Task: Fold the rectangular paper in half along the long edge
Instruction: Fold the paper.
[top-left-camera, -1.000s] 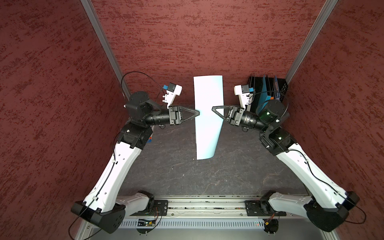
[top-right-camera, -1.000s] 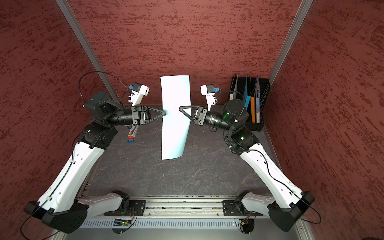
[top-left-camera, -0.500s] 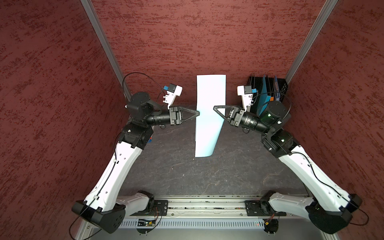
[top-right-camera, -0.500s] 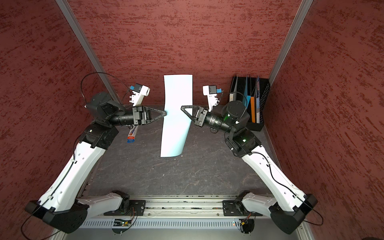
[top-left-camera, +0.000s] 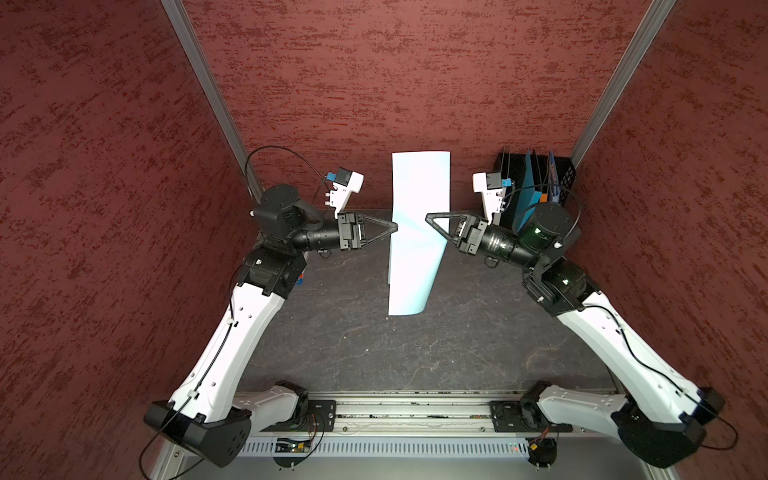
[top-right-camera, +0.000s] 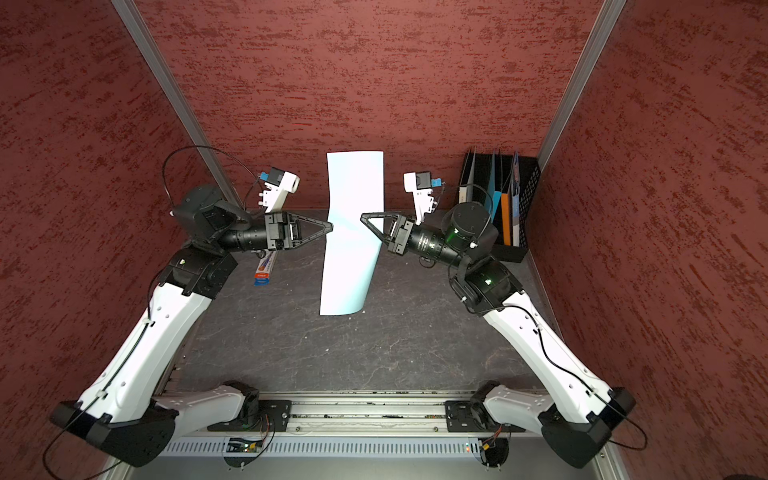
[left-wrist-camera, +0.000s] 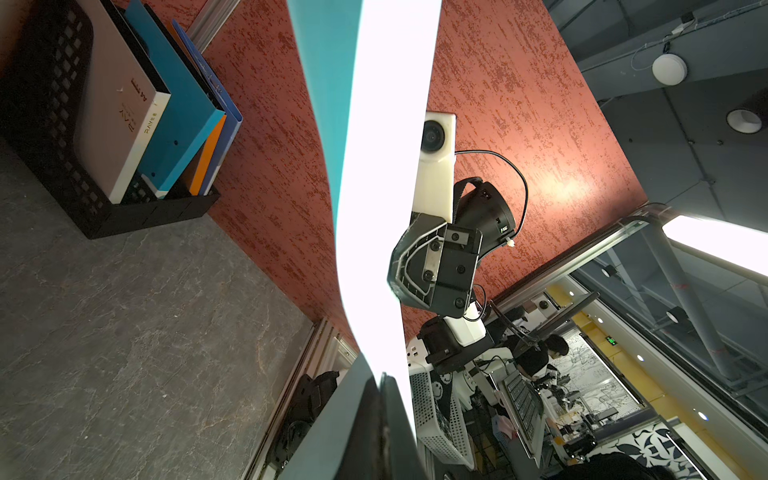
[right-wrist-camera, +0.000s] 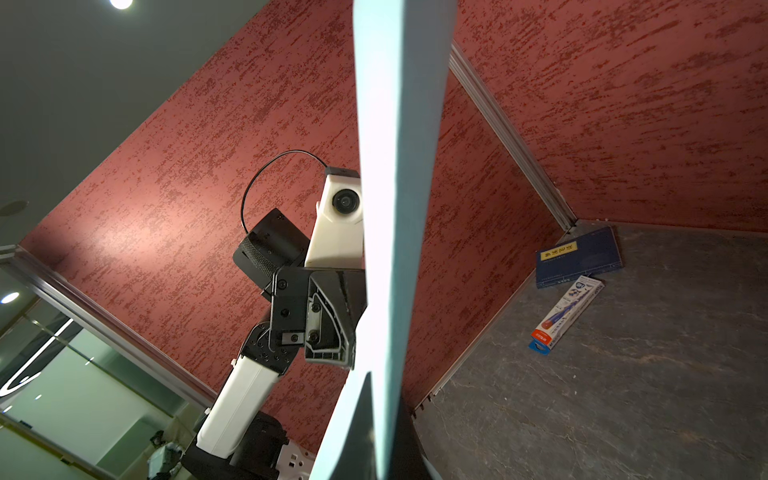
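The fold curves round at the paper's lower end while the robot's right gripper pinches mid-length, so the right gripper should open and pinch the fold lower down (top-right-camera: 370, 276).
The rectangular paper (top-left-camera: 417, 187) (top-right-camera: 355, 187), a pale sky-blue sheet, hangs in the air above the dark table, curved along its length, its lower end bowed toward the right. My left gripper (top-left-camera: 395, 227) (top-right-camera: 331, 227) is shut on the sheet's left long edge. My right gripper (top-left-camera: 428, 217) (top-right-camera: 362, 216) reaches in from the opposite side and is shut on the sheet. In the left wrist view the paper (left-wrist-camera: 386, 166) runs straight into the shut left gripper (left-wrist-camera: 380, 376). In the right wrist view the paper (right-wrist-camera: 399, 166) sits between the jaws of the right gripper (right-wrist-camera: 370, 376).
A black mesh file rack (top-left-camera: 563, 178) (top-right-camera: 530, 195) (left-wrist-camera: 62, 166) with folders and books stands in the back right corner, just behind my right arm. A packaged pen (top-right-camera: 262, 270) (right-wrist-camera: 567, 316) and a dark navy booklet (right-wrist-camera: 579, 257) lie by the left wall. Red walls close in three sides.
My left gripper has closed on the paper's left edge. The sheet and the right gripper have shifted slightly to the right.
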